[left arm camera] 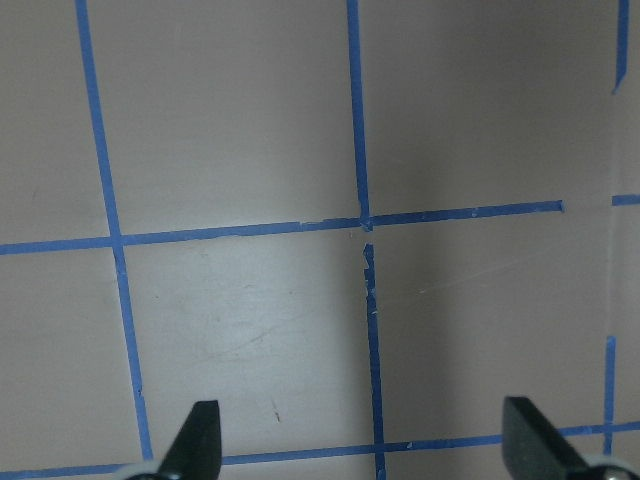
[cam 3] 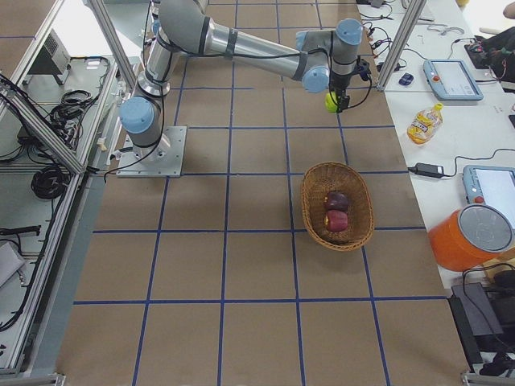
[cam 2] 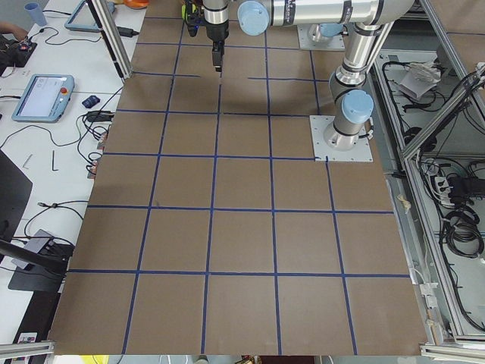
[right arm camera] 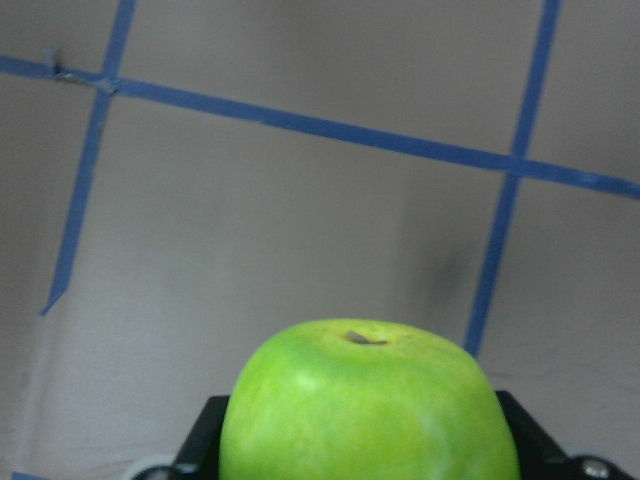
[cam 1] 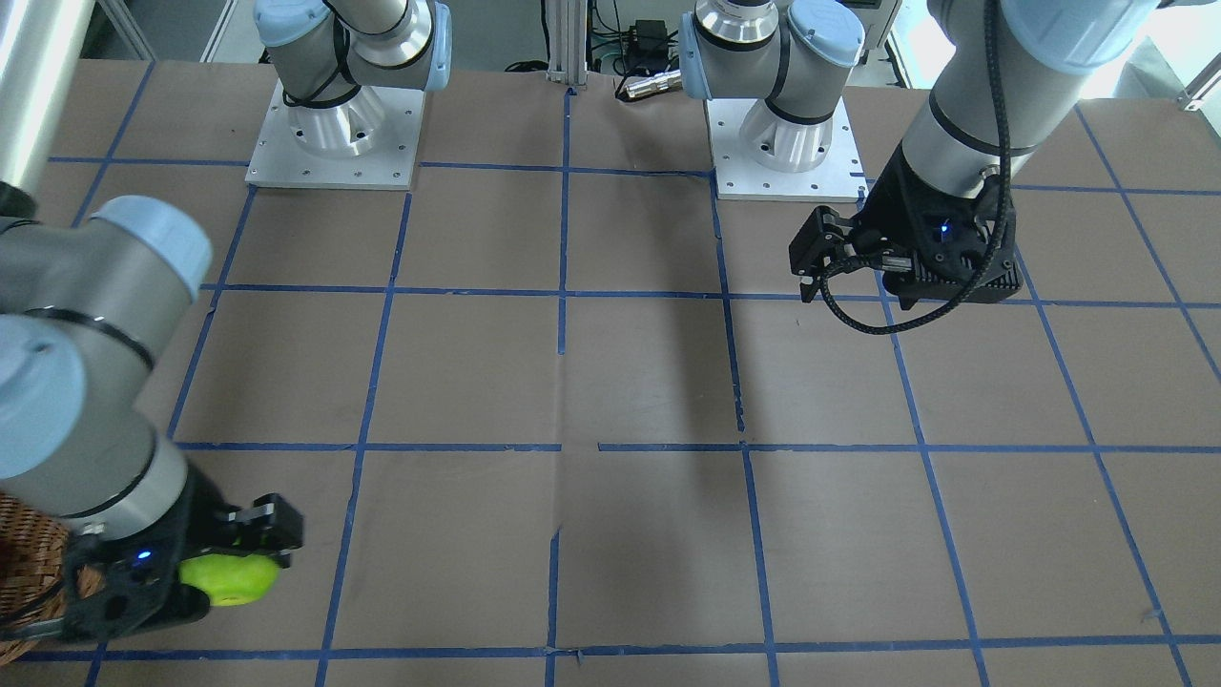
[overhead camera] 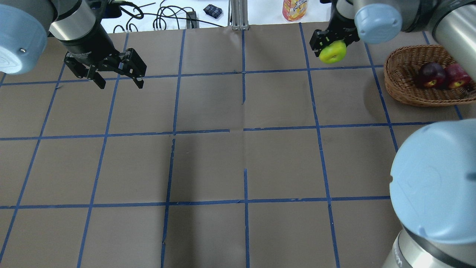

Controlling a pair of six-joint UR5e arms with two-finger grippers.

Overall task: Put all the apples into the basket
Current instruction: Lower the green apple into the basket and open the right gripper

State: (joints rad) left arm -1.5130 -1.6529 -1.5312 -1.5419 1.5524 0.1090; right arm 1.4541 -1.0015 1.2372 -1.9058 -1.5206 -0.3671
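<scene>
Next, my right gripper drops the lime green apple in the wicker basket (cam 1: 31, 554) next to the maroon apple.
My right gripper (overhead camera: 332, 46) is shut on the lime green apple (overhead camera: 333, 52) and holds it above the table, left of the basket in the overhead view. The apple also shows in the front view (cam 1: 231, 577), the right side view (cam 3: 331, 101) and the right wrist view (right arm camera: 365, 405). The wicker basket (overhead camera: 403, 87) stands at the far right and holds the maroon apple (overhead camera: 430, 74) and the red apple (overhead camera: 455, 76). My left gripper (overhead camera: 118, 76) is open and empty above the far left of the table; its fingertips (left arm camera: 200, 430) show in the left wrist view.
A yellow drink bottle (overhead camera: 294, 9) and cables lie beyond the table's far edge. The two arm bases (cam 1: 334, 134) stand on plates at the robot's side. Blue tape lines grid the brown table (overhead camera: 238, 167).
</scene>
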